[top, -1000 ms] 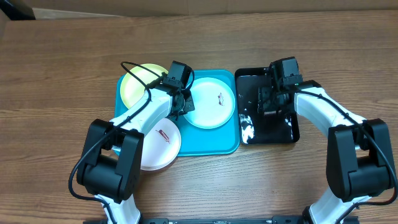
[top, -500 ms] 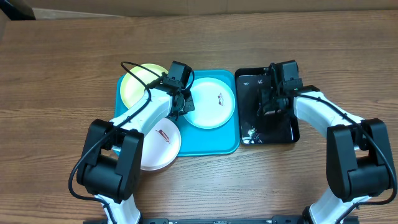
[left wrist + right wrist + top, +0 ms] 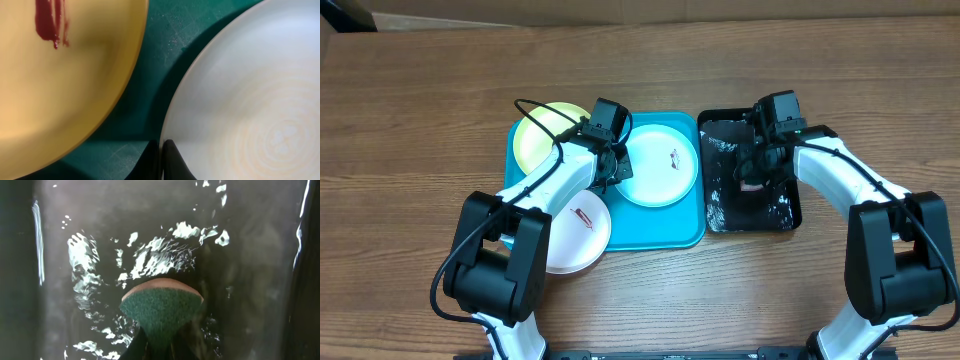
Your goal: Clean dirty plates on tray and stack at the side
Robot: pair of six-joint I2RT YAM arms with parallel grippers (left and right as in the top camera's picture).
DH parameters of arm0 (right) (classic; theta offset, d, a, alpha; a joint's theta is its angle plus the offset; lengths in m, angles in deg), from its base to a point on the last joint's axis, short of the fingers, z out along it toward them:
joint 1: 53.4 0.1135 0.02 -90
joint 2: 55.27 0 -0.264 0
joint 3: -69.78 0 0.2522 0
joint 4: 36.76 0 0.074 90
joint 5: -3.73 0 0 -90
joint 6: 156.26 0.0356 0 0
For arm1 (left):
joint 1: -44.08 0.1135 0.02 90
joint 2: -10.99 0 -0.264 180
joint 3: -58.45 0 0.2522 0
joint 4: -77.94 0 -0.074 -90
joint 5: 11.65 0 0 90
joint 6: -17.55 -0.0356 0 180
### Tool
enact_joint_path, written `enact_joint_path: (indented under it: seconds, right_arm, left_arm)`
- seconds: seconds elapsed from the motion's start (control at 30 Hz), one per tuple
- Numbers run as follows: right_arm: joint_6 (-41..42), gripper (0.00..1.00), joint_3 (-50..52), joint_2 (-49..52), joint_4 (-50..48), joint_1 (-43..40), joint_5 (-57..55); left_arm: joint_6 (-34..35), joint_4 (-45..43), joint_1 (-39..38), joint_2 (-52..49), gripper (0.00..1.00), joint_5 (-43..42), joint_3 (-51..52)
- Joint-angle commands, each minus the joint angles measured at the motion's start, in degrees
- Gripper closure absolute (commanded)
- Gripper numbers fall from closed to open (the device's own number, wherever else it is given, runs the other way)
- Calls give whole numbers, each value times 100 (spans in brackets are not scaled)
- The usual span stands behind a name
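The robot's right gripper pinches the sponge narrow in the black tray's water, so it should open, let the sponge swell and soak, then grip and lift the sponge (image 3: 751, 186).
On the turquoise tray (image 3: 650, 228) lie a yellow-green plate (image 3: 542, 138) at the back left and a pale blue plate (image 3: 660, 165) at the back right. Both carry a red smudge. A white plate (image 3: 575, 222), also smudged, overlaps the tray's front left corner. My left gripper (image 3: 613, 166) is shut on the pale blue plate's left rim (image 3: 172, 115). In the left wrist view the fingers (image 3: 161, 160) straddle that rim, with the yellow-green plate (image 3: 60, 85) beside them. My right gripper (image 3: 757, 172) is shut on a green-faced sponge (image 3: 161, 307) low in the black tray (image 3: 793, 205).
The glossy black tray (image 3: 100, 240) holds rippling water and stands right against the turquoise tray's right side. Bare wooden table (image 3: 420, 150) surrounds both trays. A cardboard edge runs along the back.
My right gripper has closed on the sponge in the black tray, and the water there now ripples differently. The left arm and the plates have not moved.
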Motion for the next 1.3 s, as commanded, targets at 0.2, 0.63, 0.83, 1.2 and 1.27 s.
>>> enact_joint_path:
  seconds: [0.2,0.63,0.83,1.2,1.27]
  right_arm:
    - [39,39,-173,-168,319,4,175]
    - [42,20,-116,-164,994,7,179]
    - [39,30,81,-162,901,7,175]
    - [-4,30,-2,-162,756,4,175]
    - [-2,13,-90,-162,756,4,177]
  left_arm:
    - [-13,59,42,-72,96,81,39]
    - [-15,68,42,-72,96,83,39]
    - [-13,63,42,-72,96,92,39]
    - [-13,63,42,-74,96,94,39]
    - [-13,63,42,-74,96,94,39]
